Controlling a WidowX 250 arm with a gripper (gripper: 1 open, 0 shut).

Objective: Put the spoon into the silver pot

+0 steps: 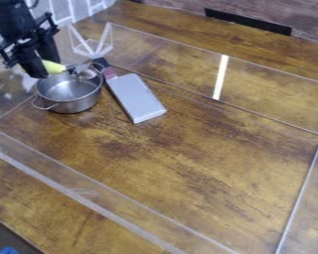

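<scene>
My gripper needs to let go of the spoon inside the silver pot [73, 89]. The spoon's yellow-green handle will lean on the pot's back rim.
The silver pot [69, 95] stands at the far left of the wooden table, round and shiny, with a small side handle toward the left. My gripper [43, 62] hangs pointing down just behind the pot's back left rim. It is shut on the spoon [55, 67]. The spoon's yellow-green handle shows below the dark fingers, just above the rim. The spoon's metal bowl shows just past the handle's right end, over the pot's back rim.
A flat grey rectangular block [134, 97] lies right beside the pot on its right. A clear plastic piece [90, 42] stands behind the pot. Low transparent walls [69, 193] fence the wooden table [202, 149] along the front and left.
</scene>
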